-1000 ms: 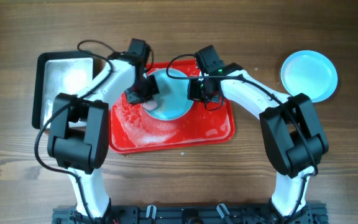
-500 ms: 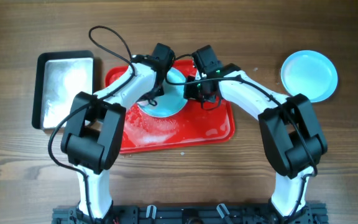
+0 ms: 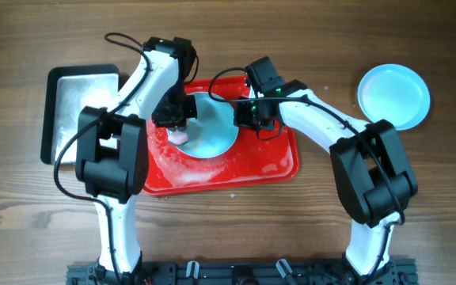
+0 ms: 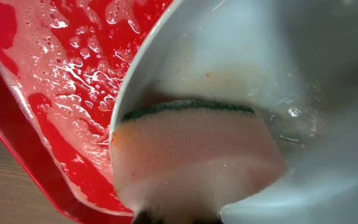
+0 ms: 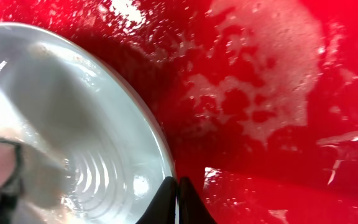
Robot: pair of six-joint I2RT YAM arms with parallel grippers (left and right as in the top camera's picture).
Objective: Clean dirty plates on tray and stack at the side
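Next, I release the pink sponge with my left gripper inside the near end of the black-rimmed metal pan (image 3: 86,148).
A pale aqua plate (image 3: 210,125) stands tilted on the wet red tray (image 3: 267,162). My right gripper (image 3: 246,119) is shut on the plate's right rim (image 5: 160,158), fingertips pinched together over the edge (image 5: 179,199). My left gripper (image 3: 176,127) is shut on a pink sponge (image 4: 191,155) with a green scrub layer, pressed against the plate's face (image 4: 303,68) near its left rim. Faint orange smears show on the plate beside the sponge. A second aqua plate (image 3: 394,96) lies on the table at the far right. The third plate is not visible.
A black-rimmed metal pan (image 3: 77,103) sits left of the tray. White suds cover the tray floor (image 5: 272,93) and its left side (image 4: 61,74). The wooden table (image 3: 228,229) lies in front of the tray.
My left gripper swept with the sponge right across the plate, then back to its left rim. The right gripper kept its hold on the plate's right rim.
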